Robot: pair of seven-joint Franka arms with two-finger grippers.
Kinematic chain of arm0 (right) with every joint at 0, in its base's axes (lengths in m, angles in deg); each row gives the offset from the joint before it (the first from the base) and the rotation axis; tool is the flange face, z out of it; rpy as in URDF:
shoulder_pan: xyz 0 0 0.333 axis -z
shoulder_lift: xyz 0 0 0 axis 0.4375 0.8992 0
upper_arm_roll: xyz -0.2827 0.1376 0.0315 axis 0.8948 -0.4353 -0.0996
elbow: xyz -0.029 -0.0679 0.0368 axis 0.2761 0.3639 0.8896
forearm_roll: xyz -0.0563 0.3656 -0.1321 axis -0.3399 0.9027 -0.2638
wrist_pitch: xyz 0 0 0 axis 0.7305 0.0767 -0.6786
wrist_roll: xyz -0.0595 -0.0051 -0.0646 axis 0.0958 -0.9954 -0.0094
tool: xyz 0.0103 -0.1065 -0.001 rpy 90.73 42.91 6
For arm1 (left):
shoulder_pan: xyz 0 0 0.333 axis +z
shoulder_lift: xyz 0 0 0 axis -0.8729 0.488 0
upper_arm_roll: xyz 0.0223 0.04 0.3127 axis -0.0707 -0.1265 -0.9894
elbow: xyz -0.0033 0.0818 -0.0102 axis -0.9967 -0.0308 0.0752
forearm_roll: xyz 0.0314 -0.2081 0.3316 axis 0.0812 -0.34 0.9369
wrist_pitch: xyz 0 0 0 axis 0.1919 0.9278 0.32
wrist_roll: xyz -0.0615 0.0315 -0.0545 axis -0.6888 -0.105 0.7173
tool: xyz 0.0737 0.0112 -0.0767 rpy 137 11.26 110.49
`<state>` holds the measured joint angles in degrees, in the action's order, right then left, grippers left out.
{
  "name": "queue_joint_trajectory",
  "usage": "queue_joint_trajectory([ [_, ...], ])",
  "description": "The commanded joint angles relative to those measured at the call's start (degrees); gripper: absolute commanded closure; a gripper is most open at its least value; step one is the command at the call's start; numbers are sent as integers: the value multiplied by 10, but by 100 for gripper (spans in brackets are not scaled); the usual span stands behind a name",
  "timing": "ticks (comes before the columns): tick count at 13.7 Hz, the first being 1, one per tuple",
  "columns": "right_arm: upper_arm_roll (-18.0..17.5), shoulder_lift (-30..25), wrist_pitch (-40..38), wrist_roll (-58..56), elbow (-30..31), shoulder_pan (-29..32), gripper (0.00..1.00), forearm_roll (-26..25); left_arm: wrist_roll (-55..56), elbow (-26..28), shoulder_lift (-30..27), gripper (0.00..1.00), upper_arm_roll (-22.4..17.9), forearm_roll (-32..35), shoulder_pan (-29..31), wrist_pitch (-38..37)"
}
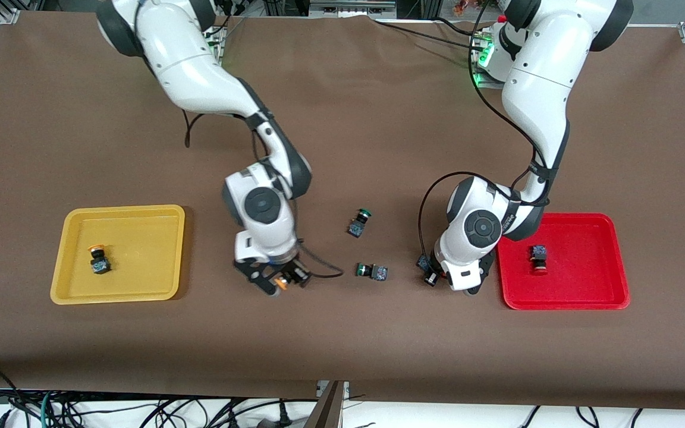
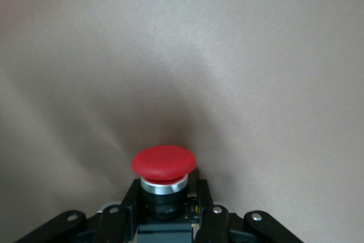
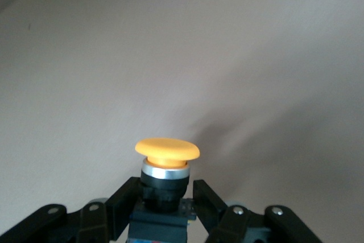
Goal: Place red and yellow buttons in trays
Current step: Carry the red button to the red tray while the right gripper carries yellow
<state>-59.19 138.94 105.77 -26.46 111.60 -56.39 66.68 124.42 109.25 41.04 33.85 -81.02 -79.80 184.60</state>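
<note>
Next, my left gripper releases the red-capped button in the middle of the red tray (image 1: 566, 261), next to the other red button.
My right gripper (image 1: 277, 280) is shut on a yellow-capped button (image 1: 281, 284), between the yellow tray (image 1: 158, 217) and the green-capped switches. In the right wrist view the gripper (image 3: 165, 192) holds the button (image 3: 167, 149) by its dark body. My left gripper (image 1: 466, 284) is beside the red tray (image 1: 604, 238), at its rim toward the right arm's end. In the left wrist view the gripper (image 2: 166, 193) is shut on a red-capped button (image 2: 164, 162), which is hidden in the front view. One yellow button (image 1: 99, 259) lies in the yellow tray. One red button (image 1: 537, 259) lies in the red tray.
Two green-capped switches lie on the brown table between the grippers: one (image 1: 358, 222) farther from the front camera, one (image 1: 371, 271) nearer. Cables trail from both wrists.
</note>
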Motion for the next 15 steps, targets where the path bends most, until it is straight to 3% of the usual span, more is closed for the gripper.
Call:
queue_joint_trajectory([
  [1, -10, -43, -82, -165, 14, 56, 100, 28, -39, -46, -16, 100, -7, 17, 12, -76],
  [4, 2, -67, -158, -310, 37, 110, 100, 21, -172, -61, -49, 100, -3, 9, 53, -166],
  [8, 68, -91, -160, -501, 100, 139, 100, 26, -425, -46, -85, 100, -3, 10, 127, -247],
  [13, 78, -113, -123, -569, 179, 191, 100, 30, -690, 6, -107, 100, -3, 15, 235, -231],
  [15, 78, -139, -71, -569, 250, 200, 100, 30, -765, 77, -119, 100, -3, 16, 269, -141],
])
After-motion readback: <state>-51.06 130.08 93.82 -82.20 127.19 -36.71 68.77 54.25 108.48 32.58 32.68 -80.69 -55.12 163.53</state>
